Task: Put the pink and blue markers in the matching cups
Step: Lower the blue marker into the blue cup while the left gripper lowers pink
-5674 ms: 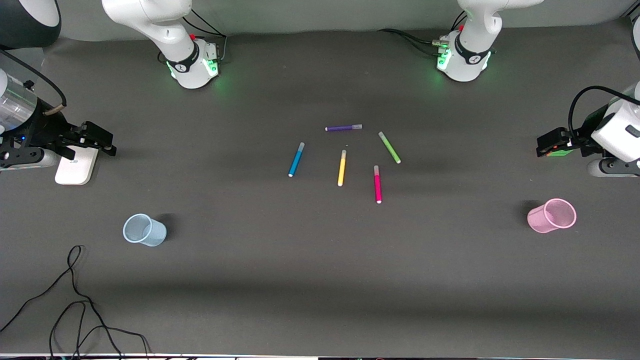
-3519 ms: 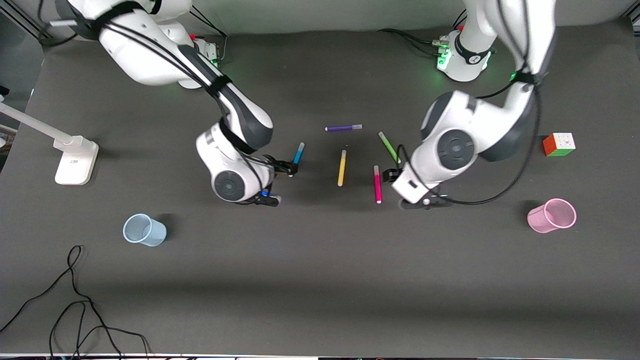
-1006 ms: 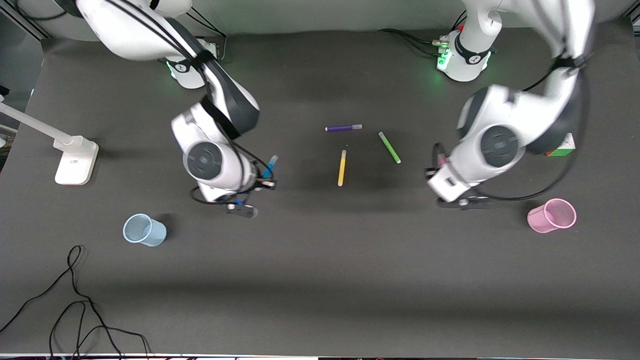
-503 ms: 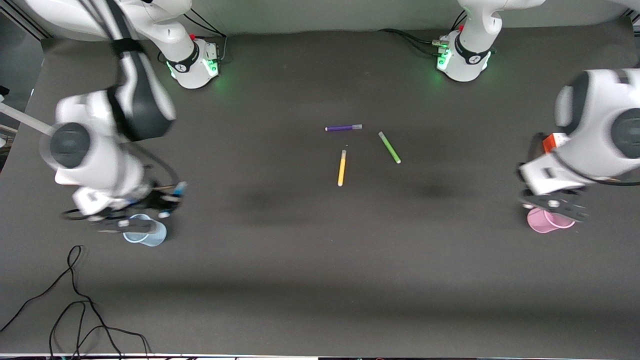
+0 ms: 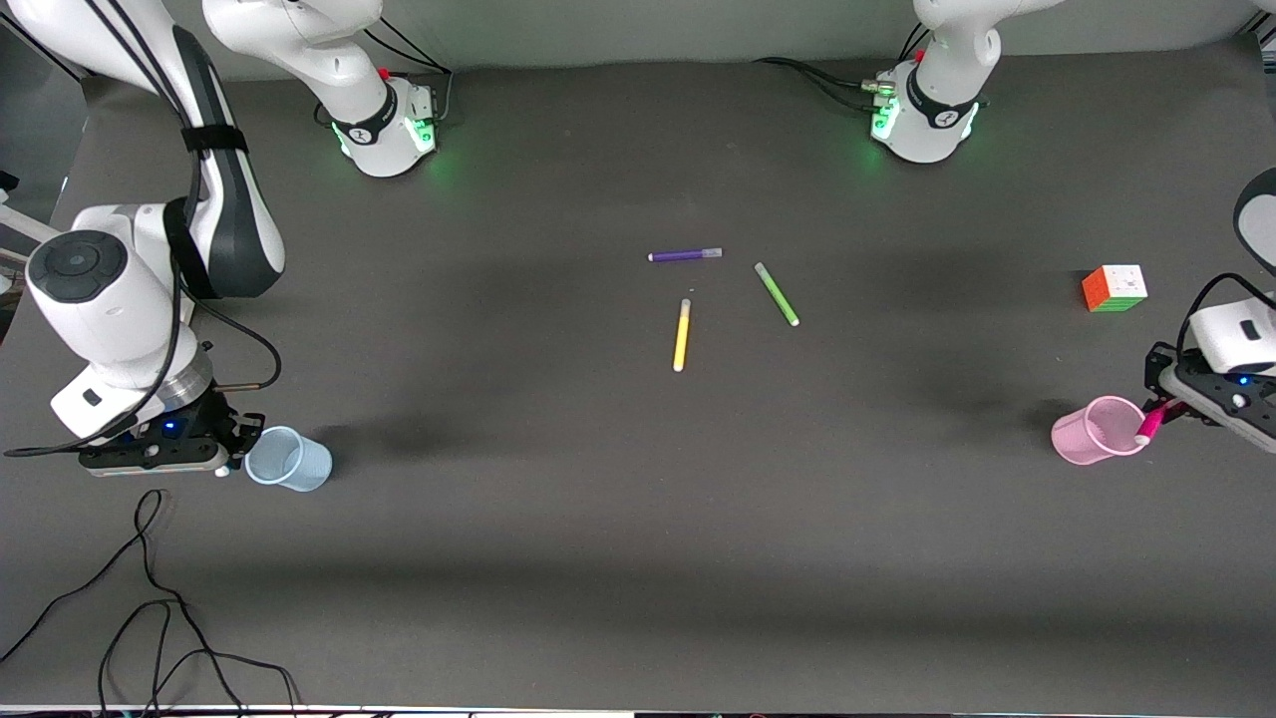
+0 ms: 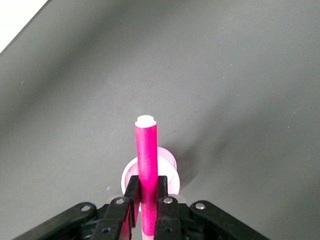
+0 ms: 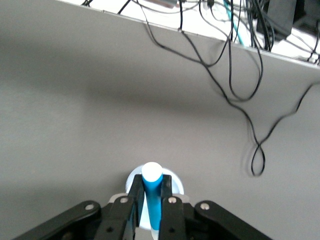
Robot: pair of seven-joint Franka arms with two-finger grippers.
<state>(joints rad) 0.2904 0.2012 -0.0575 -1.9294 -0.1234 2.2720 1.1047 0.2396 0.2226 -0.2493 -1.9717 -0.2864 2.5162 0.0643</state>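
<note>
The robot's left gripper needs to release the pink marker inside the opening of the pink cup [image 5: 1113,432] [image 6: 161,174].
My left gripper [image 5: 1164,414] is shut on the pink marker [image 5: 1148,427], whose white end reaches over the rim of the pink cup [image 5: 1095,431] at the left arm's end of the table. In the left wrist view the pink marker [image 6: 146,160] stands between the fingers, with the pink cup [image 6: 170,172] just past them. My right gripper [image 5: 235,448] is low beside the pale blue cup [image 5: 289,459]. In the right wrist view it is shut on the blue marker [image 7: 153,197], pointing over the blue cup [image 7: 176,186]. The blue marker is hidden in the front view.
A yellow pen [image 5: 682,335], a green pen [image 5: 777,294] and a purple pen [image 5: 685,255] lie mid-table. A colour cube [image 5: 1115,288] sits near the left arm's end. A black cable [image 5: 150,598] loops nearer the front camera than the blue cup.
Both arms lifted their markers from mid-table and swung outward. Each gripper now sits on the outer side of its cup, its marker pointing over the cup.
</note>
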